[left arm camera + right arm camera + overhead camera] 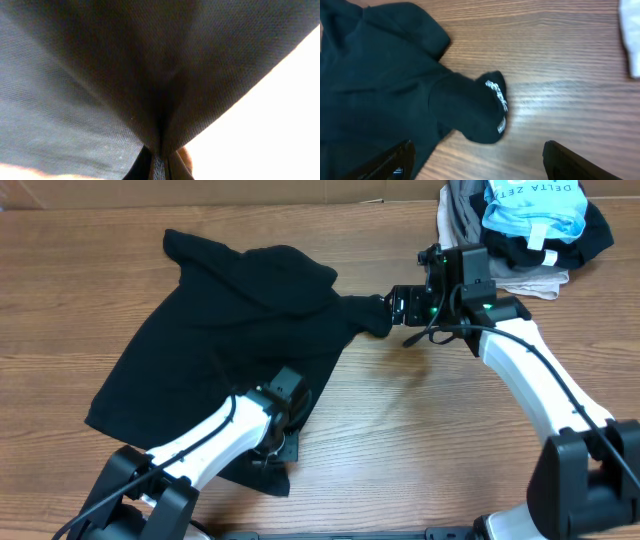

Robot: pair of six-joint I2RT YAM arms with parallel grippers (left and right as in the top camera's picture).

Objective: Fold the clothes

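The sleeve's end (379, 327) (484, 131), beside the small white print on the black T-shirt, should be gripped next by my right gripper.
The black T-shirt (230, 320) lies spread and rumpled on the wooden table, left of centre. One sleeve with a small white print (470, 112) points right. My left gripper (288, 418) is at the shirt's lower right edge. In the left wrist view, black fabric (125, 75) fills most of the frame and is pinched between the jaws (159, 165). My right gripper (398, 306) is open and empty just right of the sleeve tip (370, 318). Its two fingers (477, 147) straddle bare wood below the sleeve.
A pile of other clothes sits at the back right corner: a light-blue garment with dark lettering (532, 205) on top of a dark piece (590, 230), with grey and beige pieces (465, 215) beside it. Bare wood (420, 420) lies between the arms.
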